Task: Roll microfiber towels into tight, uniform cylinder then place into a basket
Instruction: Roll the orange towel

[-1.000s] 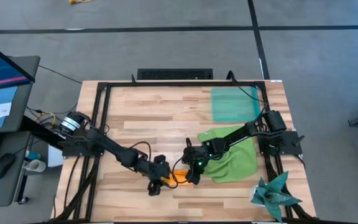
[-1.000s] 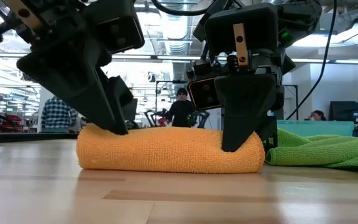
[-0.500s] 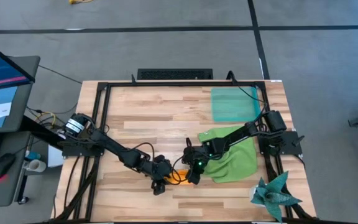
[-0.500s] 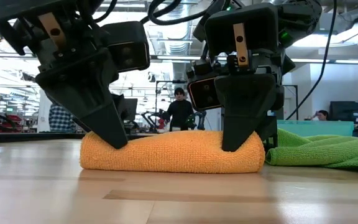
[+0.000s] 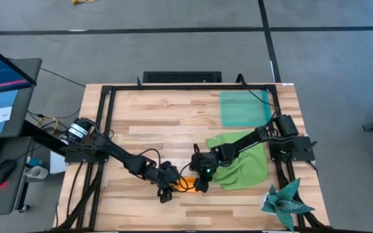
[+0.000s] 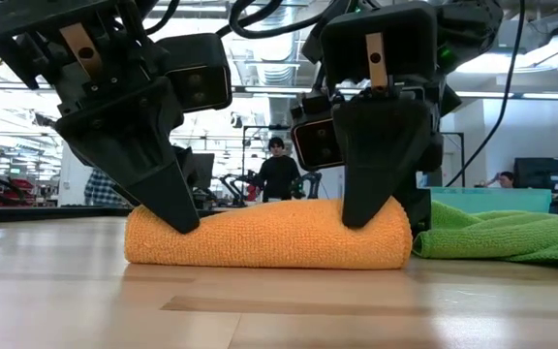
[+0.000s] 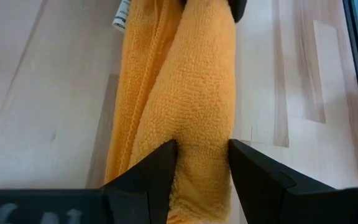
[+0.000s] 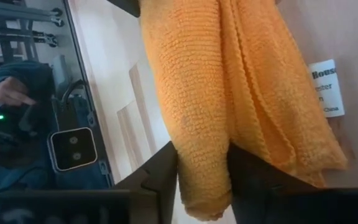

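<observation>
The orange roll's loose fold flares beside its end; right gripper straightens that end, then will grip nearer its middle (image 6: 320, 229).
The orange towel (image 6: 269, 235) lies rolled into a short cylinder near the table's front edge, also in the high view (image 5: 185, 184). My left gripper (image 6: 187, 218) is shut on its left end and my right gripper (image 6: 356, 215) on its right end. The lime green towel (image 5: 241, 162) lies crumpled on the table to the right, under my right arm. The teal-green basket (image 5: 243, 108) sits at the far right of the table. My left gripper pinches the roll's left end (image 7: 201, 149) between its two fingers (image 7: 157, 168), coming from above and slanting, fingers across the roll. The roll rests on the table. My right gripper pinches the roll's right end (image 8: 201, 149) between its two fingers (image 8: 163, 174), from above, fingers across the roll. A looser fold with a white label (image 8: 325, 87) lies beside the held part.
A dark teal spiky star-shaped plant (image 5: 287, 202) lies at the table's front right corner. A black frame (image 5: 102, 123) runs around the table. People (image 6: 279, 174) stand in the room beyond.
My left gripper has moved a little toward the table's right along the roll and turned, staying on the roll's left end. The roll's left end has been pushed in slightly. My right gripper has stayed on the right end.
</observation>
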Tool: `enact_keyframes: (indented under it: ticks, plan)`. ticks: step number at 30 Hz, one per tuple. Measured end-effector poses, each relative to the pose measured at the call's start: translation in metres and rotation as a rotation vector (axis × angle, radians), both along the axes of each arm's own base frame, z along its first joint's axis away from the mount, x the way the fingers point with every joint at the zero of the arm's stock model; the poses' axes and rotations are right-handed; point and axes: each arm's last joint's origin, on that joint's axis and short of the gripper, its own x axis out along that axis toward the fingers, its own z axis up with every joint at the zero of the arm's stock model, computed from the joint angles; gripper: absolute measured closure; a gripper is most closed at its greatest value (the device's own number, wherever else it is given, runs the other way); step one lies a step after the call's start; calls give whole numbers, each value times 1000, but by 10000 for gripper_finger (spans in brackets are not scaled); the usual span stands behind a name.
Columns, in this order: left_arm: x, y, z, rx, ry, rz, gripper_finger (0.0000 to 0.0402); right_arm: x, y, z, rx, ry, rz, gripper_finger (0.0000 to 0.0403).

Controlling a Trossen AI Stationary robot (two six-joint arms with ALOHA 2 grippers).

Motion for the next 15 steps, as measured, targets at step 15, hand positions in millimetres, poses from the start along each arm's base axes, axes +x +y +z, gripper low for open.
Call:
enact_keyframes:
  ticks: [15]
  plan:
    - [1,0,0,-6,-14,-3,254,-9,5,23,-111,-71,47,256]
